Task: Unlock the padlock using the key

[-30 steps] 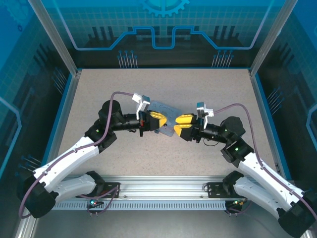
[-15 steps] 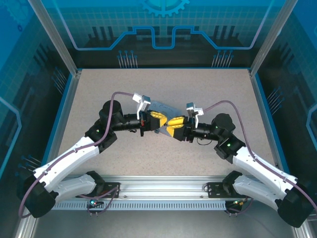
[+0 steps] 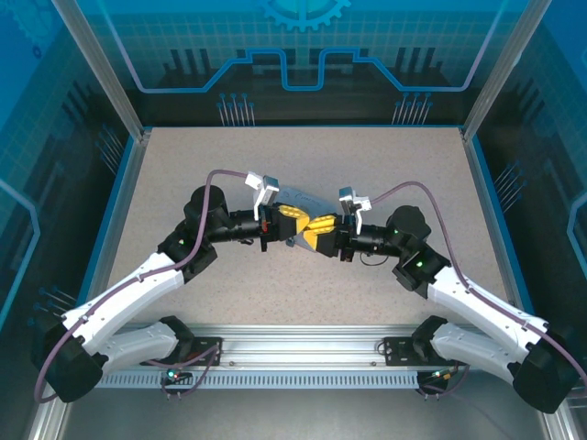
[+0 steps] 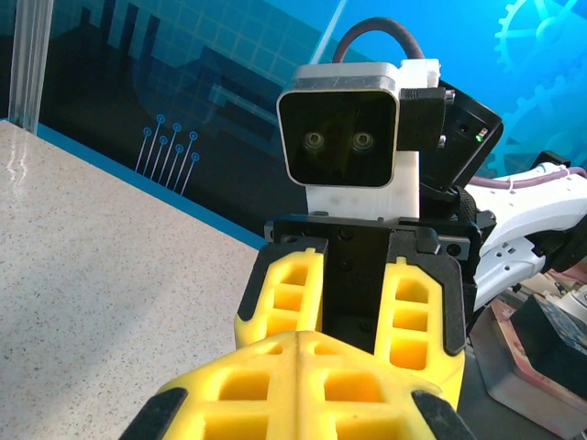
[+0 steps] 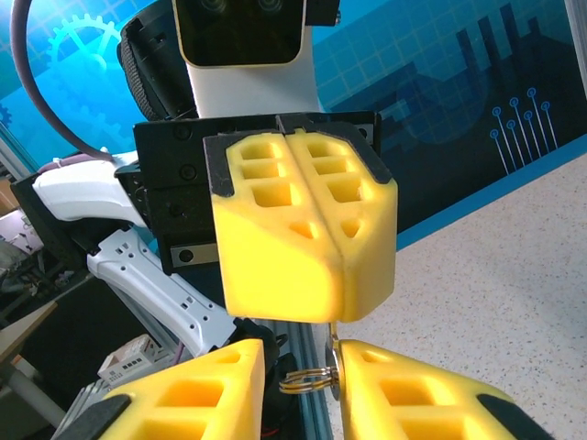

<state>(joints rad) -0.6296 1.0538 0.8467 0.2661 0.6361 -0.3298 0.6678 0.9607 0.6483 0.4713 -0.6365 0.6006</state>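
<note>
Next, I close my right gripper on the round head (image 5: 336, 368) and open my left gripper to free the key's blade, since my left gripper covers it.
My left gripper (image 3: 295, 218) is shut, its yellow fingers pressed together (image 4: 301, 344). In the right wrist view a thin metal key (image 5: 335, 365) sticks out of the seam at the left gripper's tip (image 5: 336, 307); its round head carries a small wire ring (image 5: 308, 378). My right gripper (image 3: 319, 234) stands open around that head (image 5: 303, 359), and the head lies against one finger (image 5: 394, 385). From the left wrist camera the right gripper (image 4: 348, 302) faces me with its jaws apart. The padlock is hidden.
A pale blue tin (image 3: 301, 195) lies on the speckled table (image 3: 183, 165) just behind and under the two meeting grippers. Blue enclosure walls and metal posts (image 3: 101, 73) ring the table. Both arms reach in from the near rail (image 3: 303, 353).
The right arm has moved left toward the left gripper, closing the gap until its open fingers meet the left gripper's tips. The left arm has stayed still.
</note>
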